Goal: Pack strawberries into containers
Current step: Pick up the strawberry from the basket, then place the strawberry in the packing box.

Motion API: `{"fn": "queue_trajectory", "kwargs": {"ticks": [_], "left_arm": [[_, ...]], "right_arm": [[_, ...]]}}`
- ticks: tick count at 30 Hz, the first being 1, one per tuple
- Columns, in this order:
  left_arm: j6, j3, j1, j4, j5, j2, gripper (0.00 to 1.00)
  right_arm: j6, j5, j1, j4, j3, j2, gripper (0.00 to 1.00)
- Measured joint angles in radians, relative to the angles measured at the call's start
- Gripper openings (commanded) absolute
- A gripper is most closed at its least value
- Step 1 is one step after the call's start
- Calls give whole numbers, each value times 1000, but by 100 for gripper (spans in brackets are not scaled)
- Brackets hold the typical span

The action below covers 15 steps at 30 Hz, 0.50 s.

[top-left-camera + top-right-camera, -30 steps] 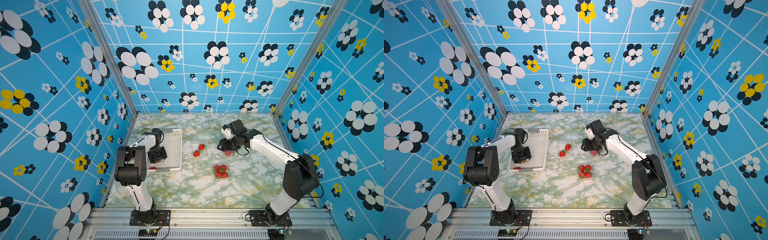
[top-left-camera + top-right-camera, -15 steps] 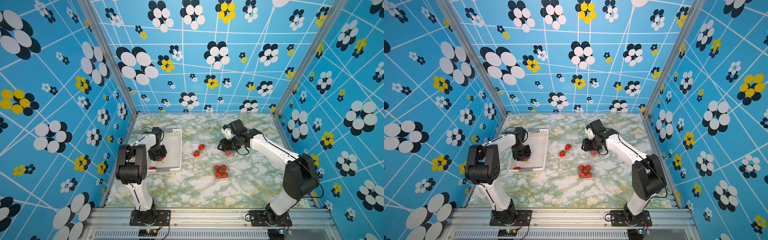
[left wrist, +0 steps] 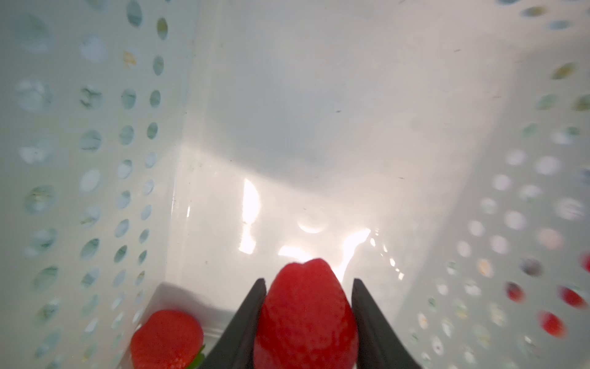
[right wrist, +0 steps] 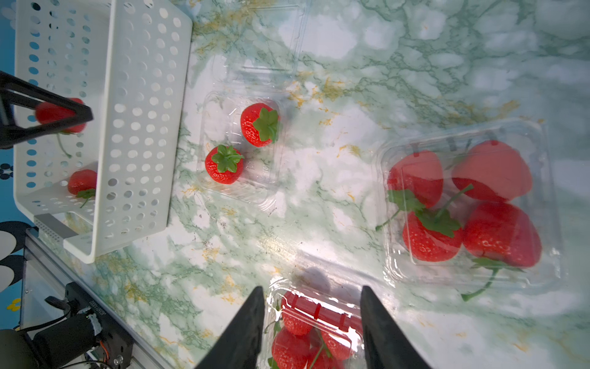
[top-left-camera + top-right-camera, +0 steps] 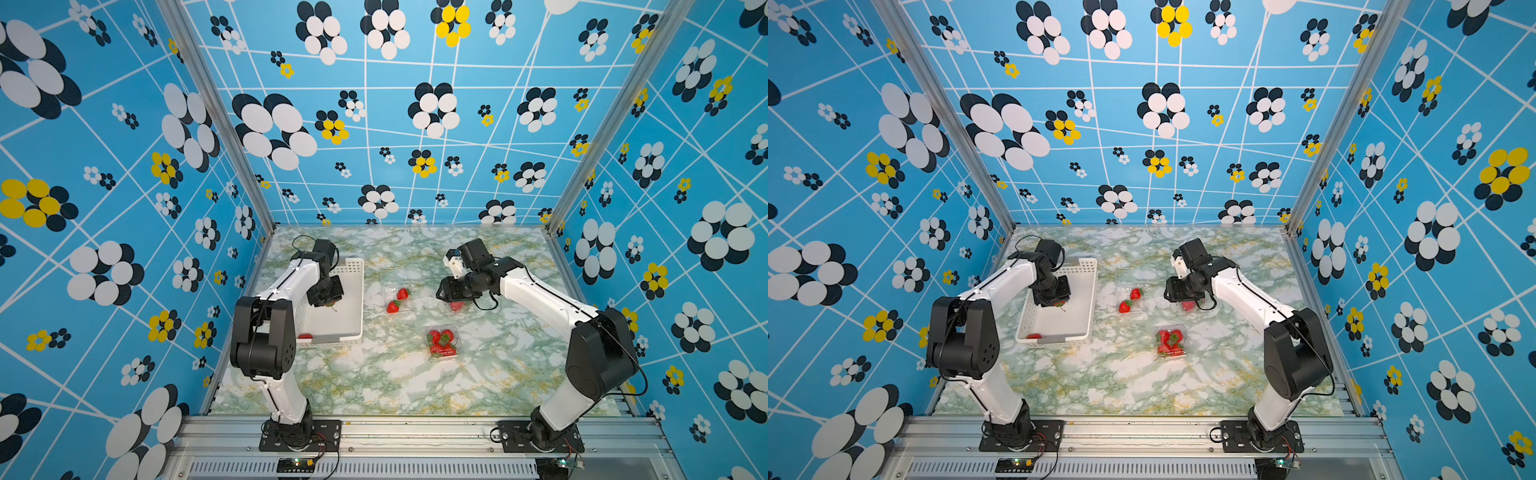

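Observation:
I will let go of the red strawberry with my left gripper in the open container's empty far corner (image 5: 392, 296) nearest the white basket.
In the white basket (image 3: 95, 159), my left gripper (image 3: 309, 282) is shut on a red strawberry (image 3: 306, 316); another strawberry (image 3: 167, 338) lies on the basket floor beside it. Both top views show this gripper (image 5: 330, 305) (image 5: 1059, 303) low inside the basket. My right gripper (image 4: 313, 289) is part open above a clear container (image 4: 316, 322) of strawberries; in a top view it shows red under the gripper (image 5: 457, 306). An open container (image 4: 255, 179) holds two strawberries (image 5: 402, 294). A closed container (image 4: 463, 204) (image 5: 442, 343) holds several.
The basket (image 5: 353, 266) (image 5: 1088, 266) stands at the left of the marble table, with the left arm reaching over its near-left wall. Patterned blue walls close in three sides. A metal rail runs along the table's front edge.
My left gripper's jaws have closed onto the strawberry in the basket. The right gripper has closed slightly above the container; only the left arm has visibly shifted.

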Motion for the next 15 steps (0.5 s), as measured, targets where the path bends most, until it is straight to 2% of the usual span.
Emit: {"fn": "queue_trajectory", "kwargs": {"ticks": [4,8,15], "left_arm": [[-13,135,-103,-29,-7,-39,26],[-26,226,-216,-35,-10,-20,27],[-45,309,-329,-31,-3,166,26]], "right_arm": [[0,5,-32,-2,0,0,50],[2,30,-64,-8,0,0,50],[0,54,-108,-28,-23,-44,51]]}}
